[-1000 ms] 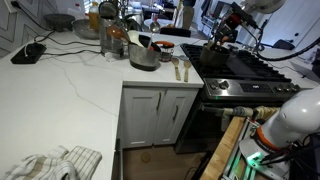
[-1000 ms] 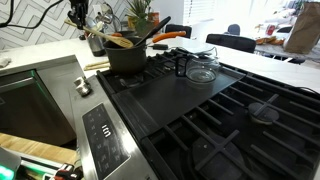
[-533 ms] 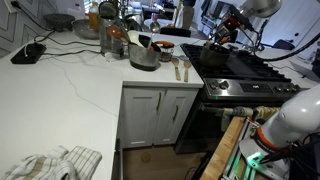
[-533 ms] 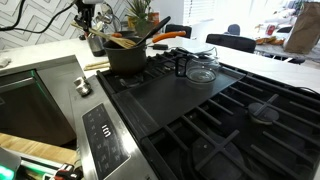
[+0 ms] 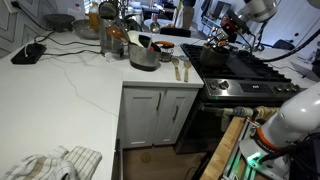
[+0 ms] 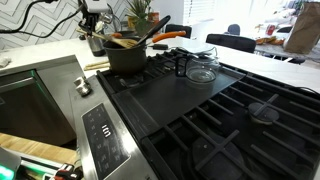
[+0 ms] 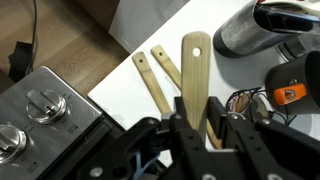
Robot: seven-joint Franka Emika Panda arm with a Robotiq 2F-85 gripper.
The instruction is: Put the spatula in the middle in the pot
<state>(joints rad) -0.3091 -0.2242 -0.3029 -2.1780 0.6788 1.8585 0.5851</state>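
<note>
The robot's gripper needs to release the wooden spatula inside the dark round pot (image 5: pixel 214 51) on the stove burner next to the white counter. The spatula is already at the pot's opening but still held by the gripper.
My gripper (image 7: pixel 196 124) is shut on the tan wooden spatula (image 7: pixel 195 70), whose flat handle with a hole juts out past the fingers. Two similar wooden utensils (image 7: pixel 157 84) lie on the white counter below it. In both exterior views the gripper (image 5: pixel 227 30) (image 6: pixel 95 14) hangs raised just above and beside the dark round pot (image 5: pixel 213 55) (image 6: pixel 126 57), which stands on the stove's near-counter burner. Something tan and wooden (image 6: pixel 120 42) shows at the pot's rim; I cannot tell whether it is inside.
A shiny silver utensil holder (image 5: pixel 143 57) (image 7: pixel 250 30) stands on the counter by the utensils (image 5: pixel 180 68). The black gas stove (image 6: pixel 200 110) carries a glass carafe (image 6: pixel 202 72). A cloth (image 5: pixel 55 163) lies at the counter's front. Knobs (image 7: pixel 35 105) line the stove front.
The gripper with the spatula has come down a little and shifted sideways toward the pot. Nothing else has moved.
</note>
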